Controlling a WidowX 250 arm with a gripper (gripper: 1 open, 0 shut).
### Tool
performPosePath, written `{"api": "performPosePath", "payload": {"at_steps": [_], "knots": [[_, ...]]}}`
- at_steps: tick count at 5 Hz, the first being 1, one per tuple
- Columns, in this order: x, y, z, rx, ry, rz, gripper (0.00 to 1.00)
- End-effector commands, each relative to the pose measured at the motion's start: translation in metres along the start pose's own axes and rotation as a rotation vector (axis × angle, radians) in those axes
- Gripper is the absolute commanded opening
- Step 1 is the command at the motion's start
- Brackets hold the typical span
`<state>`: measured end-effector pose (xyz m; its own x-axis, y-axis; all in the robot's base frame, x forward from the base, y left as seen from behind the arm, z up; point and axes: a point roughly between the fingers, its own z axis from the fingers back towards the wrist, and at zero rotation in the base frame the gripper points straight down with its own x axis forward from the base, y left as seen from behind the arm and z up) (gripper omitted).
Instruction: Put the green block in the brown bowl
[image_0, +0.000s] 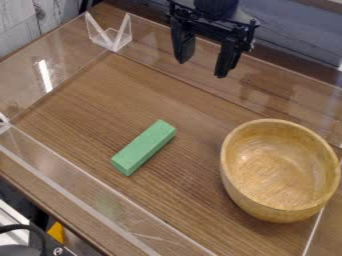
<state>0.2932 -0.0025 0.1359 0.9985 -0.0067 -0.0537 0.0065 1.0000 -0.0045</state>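
Next, I grip the middle of the green block (144, 147), fingers across its long sides.
The green block (144, 147) lies flat on the wooden table, a long bright green bar angled from lower left to upper right, left of centre. To its right sits the brown bowl (281, 168), a round light wooden bowl with a thick rim and nothing inside. My gripper (205, 52) hangs at the top of the view, well above and behind both, pointing down. Its black fingers (227, 55) stand apart with nothing between them.
A clear plastic wall (80, 190) runs around the tabletop, low along the front and left edges. A small clear plastic stand (107, 32) sits at the back left. Bare wood lies between the block and the bowl.
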Motion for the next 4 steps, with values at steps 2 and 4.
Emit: {"api": "performPosePath", "payload": {"at_steps": [2,4], "knots": [[-0.038,0.02,-0.024,-0.003,0.044,0.034,1.0],[-0.084,0.063,-0.054,0.029,-0.021,0.013,1.0]]}}
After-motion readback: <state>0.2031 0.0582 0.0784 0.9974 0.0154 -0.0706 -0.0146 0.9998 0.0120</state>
